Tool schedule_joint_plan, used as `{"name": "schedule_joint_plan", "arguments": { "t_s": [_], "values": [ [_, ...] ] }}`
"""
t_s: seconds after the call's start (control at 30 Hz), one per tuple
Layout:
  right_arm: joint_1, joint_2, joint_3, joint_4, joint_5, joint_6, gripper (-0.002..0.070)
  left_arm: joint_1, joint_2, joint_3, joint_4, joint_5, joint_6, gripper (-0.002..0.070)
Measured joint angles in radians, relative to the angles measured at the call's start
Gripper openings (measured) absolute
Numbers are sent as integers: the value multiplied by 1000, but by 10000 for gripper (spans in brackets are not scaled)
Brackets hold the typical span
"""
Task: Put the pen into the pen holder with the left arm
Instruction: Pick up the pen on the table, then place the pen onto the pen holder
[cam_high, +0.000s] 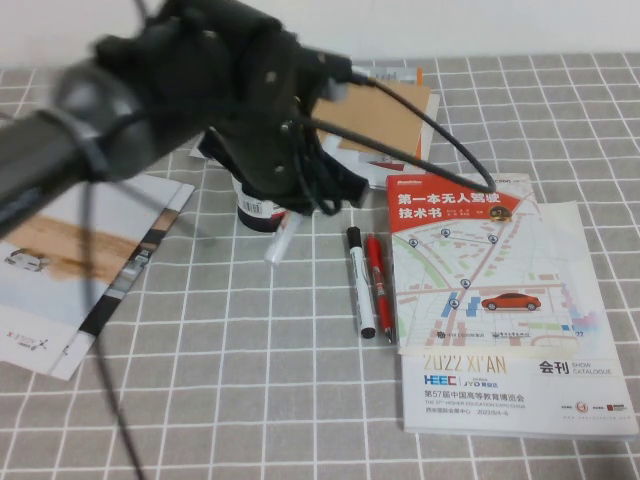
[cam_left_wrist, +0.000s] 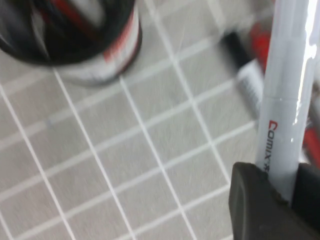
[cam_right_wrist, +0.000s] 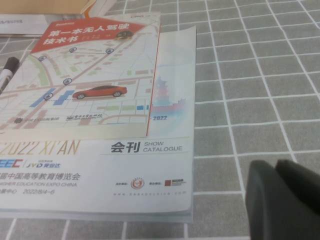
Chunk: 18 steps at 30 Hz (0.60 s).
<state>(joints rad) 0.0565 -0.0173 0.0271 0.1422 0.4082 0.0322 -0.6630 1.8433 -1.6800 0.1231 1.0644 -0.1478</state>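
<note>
My left gripper will let go of the white pen inside the black mesh pen holder (cam_high: 268, 150) (cam_left_wrist: 82, 20), next to the other pens that are standing there.
My left gripper (cam_high: 290, 205) hangs over the table's middle, shut on the white pen (cam_high: 281, 238), whose lower end sticks out below the arm. In the left wrist view the pen (cam_left_wrist: 286, 95) runs out from between my black fingers (cam_left_wrist: 257, 205), its lettering showing, held above the cloth. The black mesh pen holder (cam_high: 254, 208) with its red-and-white band stands just left of the pen, partly hidden by the arm. It also shows in the left wrist view (cam_left_wrist: 95, 50), apart from the pen. My right gripper (cam_right_wrist: 285, 200) is shut and empty, low over the cloth beside the catalogue.
A black-capped white marker (cam_high: 358, 280) and a slim red pen (cam_high: 379, 285) lie side by side right of the holder. A large catalogue (cam_high: 500, 320) lies at the right, a booklet (cam_high: 70, 270) at the left, a brown notebook (cam_high: 385, 115) behind. Loose cables hang from the arm.
</note>
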Motion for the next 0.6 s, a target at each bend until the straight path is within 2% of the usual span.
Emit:
{"name": "schedule_joint_plan", "arguments": {
  "t_s": [0.13,0.3,0.47,0.6],
  "values": [
    [0,0,0,0,0,0,-13,-1,-149,168,50,-197,-6,106],
    [0,0,0,0,0,0,-13,22,-321,440,130,-607,-78,106],
    [0,0,0,0,0,0,-13,134,-406,661,154,-1082,-132,106],
    [0,0,0,0,0,0,-13,217,-399,753,156,-1338,-166,106]
  ]
}}
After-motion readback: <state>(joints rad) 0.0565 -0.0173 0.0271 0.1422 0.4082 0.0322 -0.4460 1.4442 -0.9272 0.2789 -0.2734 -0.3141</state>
